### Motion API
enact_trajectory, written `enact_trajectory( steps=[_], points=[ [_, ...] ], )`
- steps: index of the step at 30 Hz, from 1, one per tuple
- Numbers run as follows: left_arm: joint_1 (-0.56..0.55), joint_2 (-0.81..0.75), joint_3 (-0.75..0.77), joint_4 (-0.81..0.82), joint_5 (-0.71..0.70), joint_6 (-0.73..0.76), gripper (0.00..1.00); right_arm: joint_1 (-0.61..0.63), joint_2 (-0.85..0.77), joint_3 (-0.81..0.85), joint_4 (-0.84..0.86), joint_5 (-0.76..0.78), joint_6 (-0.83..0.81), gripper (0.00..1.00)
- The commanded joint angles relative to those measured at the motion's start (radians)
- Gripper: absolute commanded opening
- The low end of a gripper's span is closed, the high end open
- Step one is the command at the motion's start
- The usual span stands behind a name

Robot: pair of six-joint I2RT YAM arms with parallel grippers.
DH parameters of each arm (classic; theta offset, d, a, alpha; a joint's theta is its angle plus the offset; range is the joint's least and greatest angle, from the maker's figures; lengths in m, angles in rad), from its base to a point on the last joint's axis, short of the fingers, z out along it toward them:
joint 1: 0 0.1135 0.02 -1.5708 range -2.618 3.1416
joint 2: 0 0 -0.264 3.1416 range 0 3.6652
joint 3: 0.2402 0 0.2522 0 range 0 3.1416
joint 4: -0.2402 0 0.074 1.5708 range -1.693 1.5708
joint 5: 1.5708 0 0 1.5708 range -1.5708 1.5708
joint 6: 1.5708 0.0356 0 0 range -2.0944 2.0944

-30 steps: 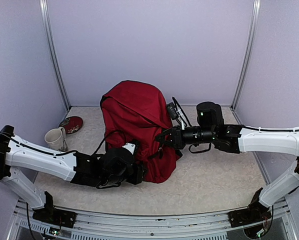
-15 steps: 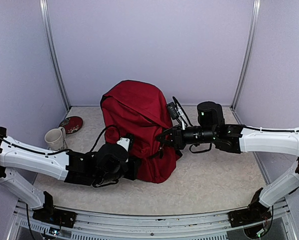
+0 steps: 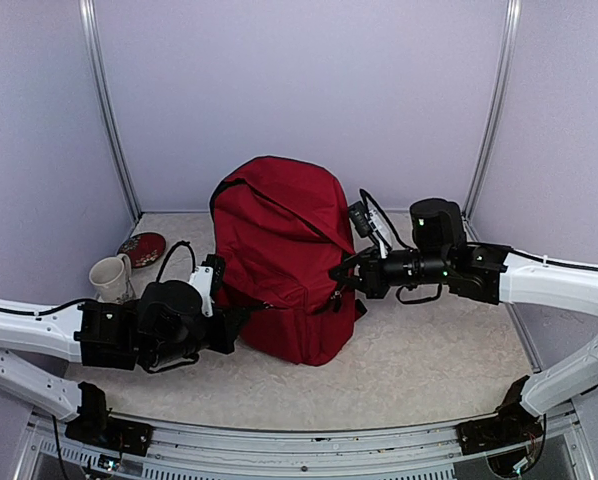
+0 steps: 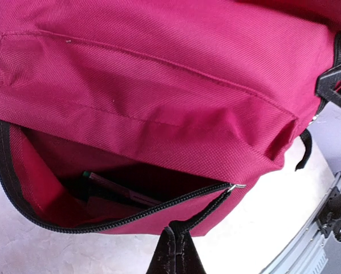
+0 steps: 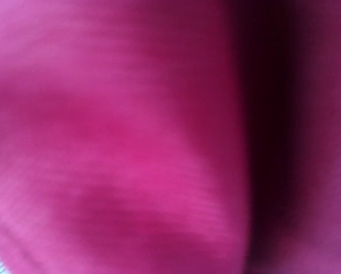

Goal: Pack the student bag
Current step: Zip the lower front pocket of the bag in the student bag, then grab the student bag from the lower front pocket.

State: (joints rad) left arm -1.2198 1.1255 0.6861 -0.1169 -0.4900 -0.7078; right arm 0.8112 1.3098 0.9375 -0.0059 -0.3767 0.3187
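Next, I take a new grip with my left gripper beside the slider (image 4: 232, 189), as it holds the zipper cord far from the slider, while my right gripper is at the side of the bag, above the front pocket.
The student bag (image 3: 279, 260), a large dark red backpack, stands upright in the middle of the table. Its front pocket (image 4: 119, 197) gapes along a black zipper, with dark items inside. My left gripper (image 3: 241, 312) sits low at the bag's front left. It is shut on the black zipper pull cord (image 4: 207, 208), which runs taut to the metal slider (image 4: 234, 186). My right gripper (image 3: 339, 280) presses into the bag's right side and is shut on its fabric. The right wrist view shows only blurred red cloth (image 5: 130, 148), with the fingers hidden.
A beige cup (image 3: 109, 277) and a dark red plate (image 3: 142, 249) stand at the left, behind my left arm. Pale walls with metal posts close in the back and sides. A metal rail (image 3: 299, 445) runs along the near edge.
My left gripper has shut on the zipper pull and drawn back to the left. The bag now stands more upright and a little to the right, and my right arm has shifted right with it.
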Motion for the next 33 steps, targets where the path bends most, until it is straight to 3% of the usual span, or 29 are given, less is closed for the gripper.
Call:
enact_trajectory(
  steps=[1,3,9,12,14,17,20,24,28,29,33],
  points=[
    [0.026,-0.025,-0.026,-0.156,-0.07,0.022,0.0,-0.042,-0.047,0.015,-0.032,0.039,-0.047,0.0],
    [0.054,-0.033,-0.03,-0.205,-0.094,0.024,0.0,-0.043,-0.049,0.02,-0.058,0.061,-0.068,0.0],
    [0.193,-0.126,-0.114,-0.219,0.01,0.005,0.0,-0.126,-0.108,0.008,-0.129,0.108,-0.101,0.0],
    [0.193,-0.134,-0.132,-0.195,0.048,0.027,0.0,-0.157,-0.136,0.0,-0.125,0.093,-0.124,0.0],
    [0.173,-0.102,-0.133,-0.178,0.072,0.042,0.0,-0.156,-0.112,0.021,-0.146,-0.02,-0.177,0.0],
    [0.107,-0.04,-0.109,-0.125,0.075,0.071,0.0,-0.105,-0.065,0.077,-0.232,-0.067,-0.247,0.01],
    [0.054,0.026,-0.065,-0.072,0.067,0.095,0.0,-0.031,-0.083,0.111,-0.281,0.039,-0.299,0.24],
    [0.033,0.092,-0.023,-0.031,0.067,0.125,0.0,0.022,-0.157,0.11,-0.253,0.12,-0.311,0.29],
    [-0.019,0.106,-0.024,0.116,0.074,0.221,0.0,0.059,-0.173,0.11,-0.252,0.131,-0.309,0.35],
    [-0.034,0.113,-0.021,0.15,0.059,0.235,0.04,0.074,-0.174,0.115,-0.255,0.149,-0.305,0.35],
    [-0.047,0.166,-0.025,0.289,0.086,0.264,0.5,0.146,-0.2,0.11,-0.228,0.213,-0.311,0.36]
  ],
)
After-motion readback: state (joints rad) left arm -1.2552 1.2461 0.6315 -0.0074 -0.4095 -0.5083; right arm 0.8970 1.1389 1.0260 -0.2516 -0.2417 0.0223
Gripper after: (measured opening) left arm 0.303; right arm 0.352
